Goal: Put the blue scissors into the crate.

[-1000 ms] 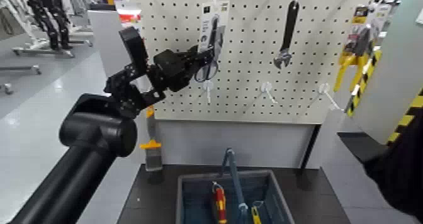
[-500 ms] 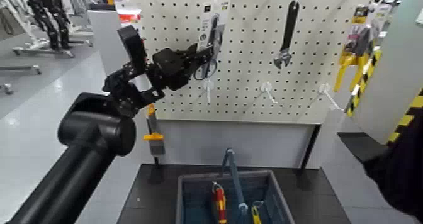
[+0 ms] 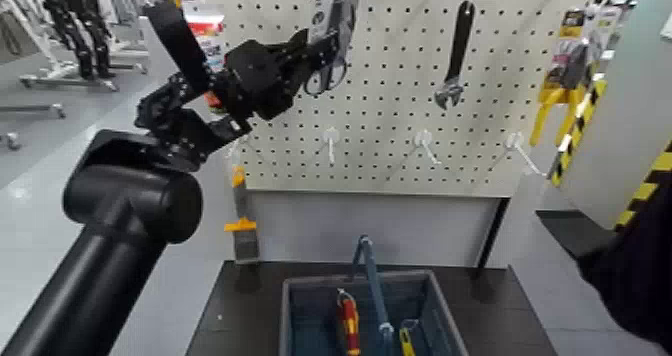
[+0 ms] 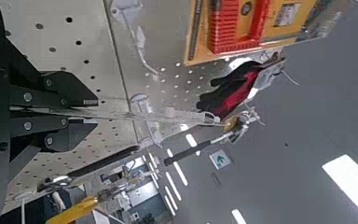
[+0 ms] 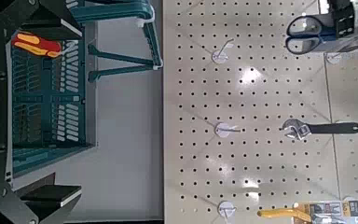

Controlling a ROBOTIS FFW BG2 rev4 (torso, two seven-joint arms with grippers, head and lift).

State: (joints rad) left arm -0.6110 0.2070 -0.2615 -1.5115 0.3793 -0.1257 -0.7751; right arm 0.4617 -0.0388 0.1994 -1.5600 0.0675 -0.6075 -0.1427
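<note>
Next, my left gripper lets go of the blue scissors in the crate, across the near end of the red-handled screwdriver (image 3: 362, 348).
The blue scissors (image 3: 335, 20) on their white card are held up against the top of the pegboard; the card's top runs out of the head view. My left gripper (image 3: 318, 58) is shut on the card's lower end, near the blue loop handles. In the left wrist view its fingers (image 4: 47, 93) pinch the thin card edge. The right wrist view shows the scissors (image 5: 306, 35) far off. The grey-blue crate (image 3: 300, 310) stands on the dark table below, bar handle (image 3: 372, 280) upright. My right gripper (image 5: 75, 107) is open and empty, facing the pegboard and the crate (image 5: 51, 93).
A black wrench (image 3: 458, 50) and yellow-handled pliers (image 3: 562, 85) hang on the pegboard. Bare hooks (image 3: 330, 138) stick out below. A red-and-yellow-handled tool (image 3: 347, 323) and a yellow-handled tool (image 3: 406, 338) lie in the crate. A yellow-black striped post (image 3: 585, 110) stands at the right.
My left gripper has risen with the scissors card, a little higher at the top of the pegboard. The right arm has not moved.
</note>
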